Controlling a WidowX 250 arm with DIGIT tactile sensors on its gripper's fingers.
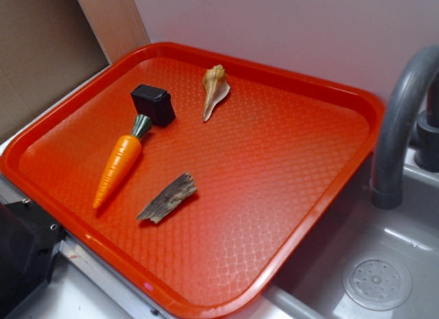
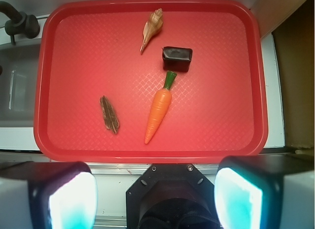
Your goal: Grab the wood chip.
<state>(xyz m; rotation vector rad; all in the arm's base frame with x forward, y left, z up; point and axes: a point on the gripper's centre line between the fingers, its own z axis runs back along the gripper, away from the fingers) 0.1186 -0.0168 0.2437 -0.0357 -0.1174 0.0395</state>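
Next, I close my gripper on the middle of the wood chip (image 1: 168, 199) (image 2: 109, 115) next to the carrot, with my fingers against the long sides of the wood chip.
The wood chip (image 1: 167, 197) (image 2: 110, 114) is a small grey-brown sliver lying flat on the red tray (image 1: 288, 175) (image 2: 88, 66), near its front edge and beside the carrot's tip. In the wrist view my gripper (image 2: 155, 197) hangs high above the counter, short of the tray's near rim. Its two pale fingers (image 2: 71, 199) stand wide apart with nothing between them. The gripper does not show in the exterior view.
An orange toy carrot (image 1: 120, 164) (image 2: 159, 108), a black block (image 1: 153, 103) (image 2: 177, 57) and a tan seashell (image 1: 215, 90) (image 2: 151, 28) also lie on the tray. A grey faucet (image 1: 401, 127) and sink drain (image 1: 376, 283) sit to one side. A black robot base (image 2: 170, 197) is below the gripper.
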